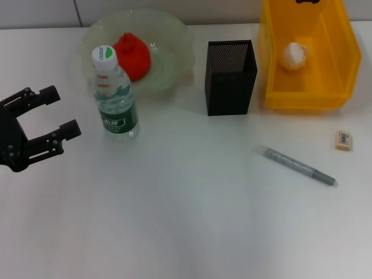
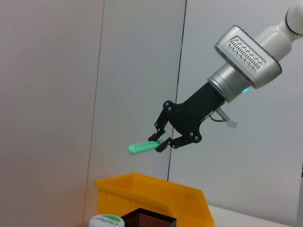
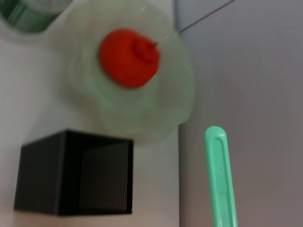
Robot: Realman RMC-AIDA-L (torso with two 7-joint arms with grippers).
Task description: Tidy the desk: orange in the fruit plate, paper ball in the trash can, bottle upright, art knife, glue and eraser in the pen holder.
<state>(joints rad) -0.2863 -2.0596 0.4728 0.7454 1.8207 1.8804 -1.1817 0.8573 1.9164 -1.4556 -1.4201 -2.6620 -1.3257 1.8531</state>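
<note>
The robot's right gripper will put the green art knife down inside the black pen holder's front corner (image 1: 217, 70) (image 3: 75, 143) nearest the fruit plate. The knife now hangs above and behind the holder.
My left gripper (image 1: 64, 110) is open and empty, just left of the upright water bottle (image 1: 114, 96). The orange (image 1: 132, 55) lies in the glass fruit plate (image 1: 174, 43). The paper ball (image 1: 293, 55) lies in the yellow trash bin (image 1: 343, 64). A grey stick (image 1: 299, 165) and the eraser (image 1: 343, 140) lie on the table to the right. My right gripper (image 2: 161, 142) is out of the head view; the left wrist view shows it held high, shut on a green art knife (image 2: 142, 147). The knife (image 3: 221, 175) hangs above and behind the black pen holder (image 3: 75, 175).
The black mesh pen holder (image 1: 231, 75) stands between the plate and the yellow bin. A white wall runs behind the table. The bottle cap (image 2: 104, 221) and the bin's rim (image 2: 151, 189) show low in the left wrist view.
</note>
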